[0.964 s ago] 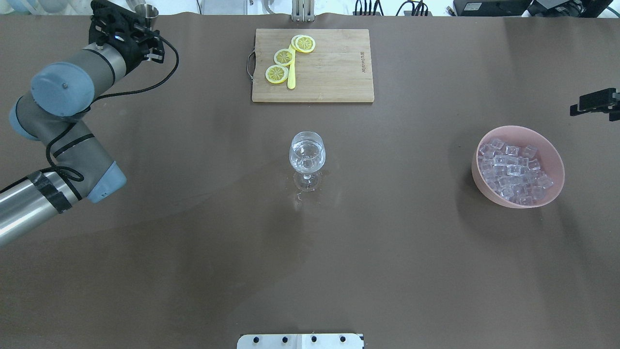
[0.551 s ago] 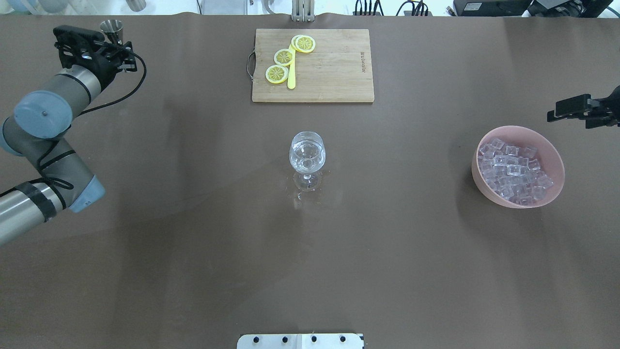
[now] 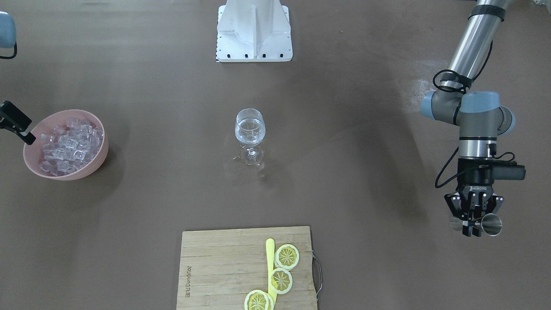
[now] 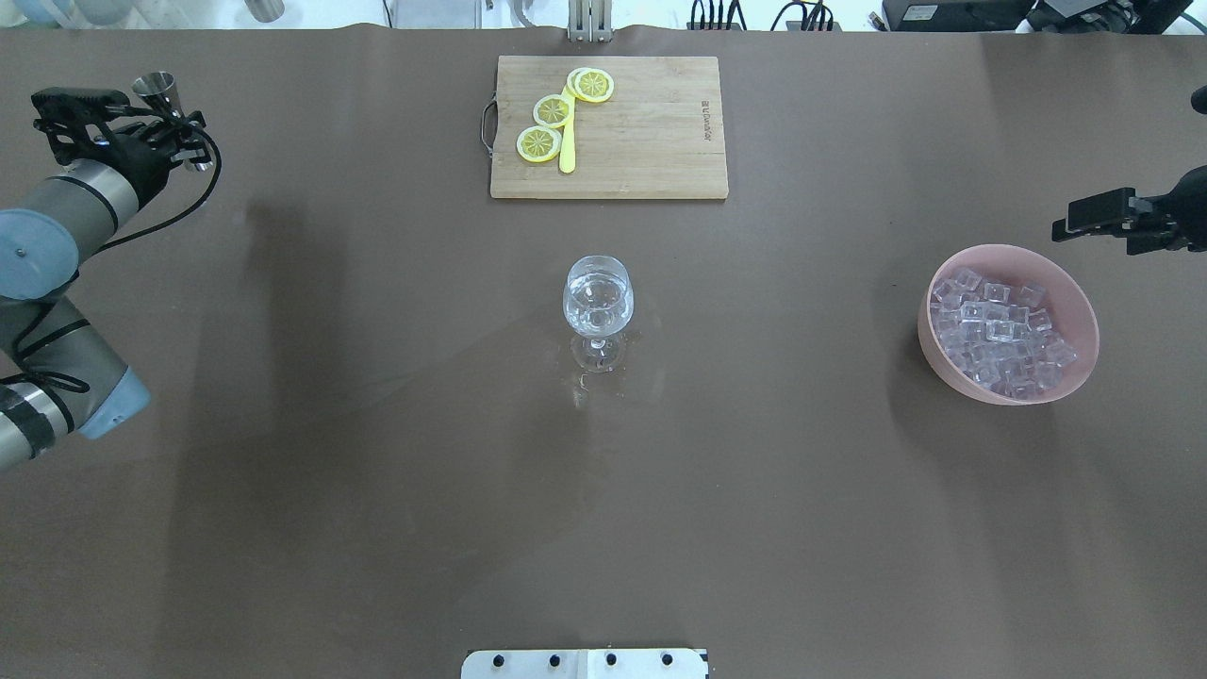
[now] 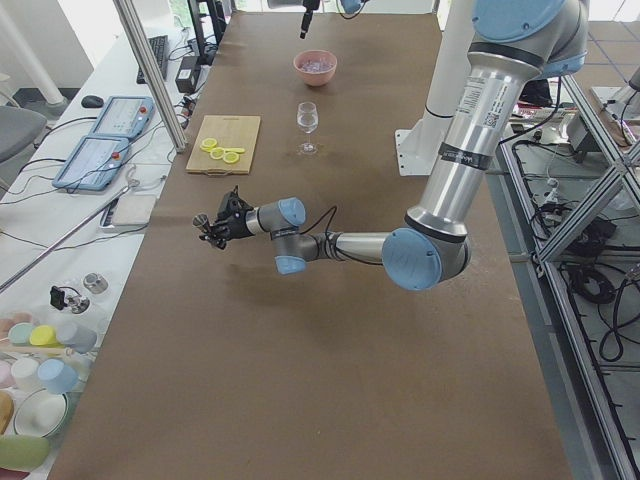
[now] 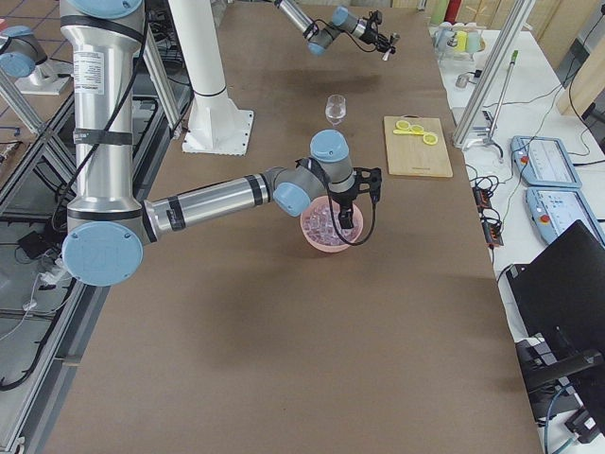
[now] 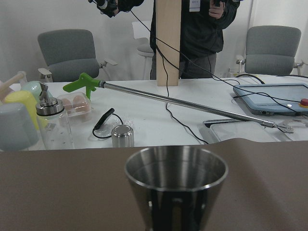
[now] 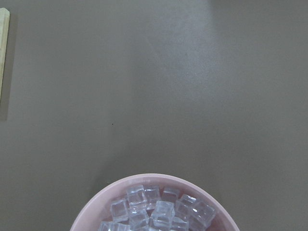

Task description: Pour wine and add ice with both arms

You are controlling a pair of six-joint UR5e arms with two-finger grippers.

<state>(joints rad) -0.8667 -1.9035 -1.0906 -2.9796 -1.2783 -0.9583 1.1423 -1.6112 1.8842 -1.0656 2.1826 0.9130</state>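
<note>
The pink bowl has an ice cube in the middle of the heap (image 3: 71,139), which I will grab next with my right gripper.
A stemmed wine glass (image 4: 598,302) (image 3: 249,129) stands mid-table with clear wine in its bowl. The ice (image 4: 998,330) (image 8: 154,209) is heaped in a pink bowl (image 4: 929,347) (image 3: 88,171) at the right side. My left gripper (image 4: 174,123) (image 3: 473,221) hangs near the far left corner, shut on a steel jigger (image 4: 153,85) (image 7: 175,185) held upright. The right gripper (image 4: 1132,219) hovers just beyond the bowl's far right rim. Its fingers do not show clearly, so I cannot tell its state.
A wooden cutting board (image 4: 651,132) with lemon slices (image 4: 552,111) and a yellow knife lies at the far middle. A wet patch (image 4: 589,382) surrounds the glass foot. The white pedestal base (image 3: 254,30) sits at the near edge. Bottles and a person stand beyond the far edge.
My left arm has swung left and a little nearer, carrying the jigger away from the far edge. The right gripper has come in from the right edge toward the bowl.
</note>
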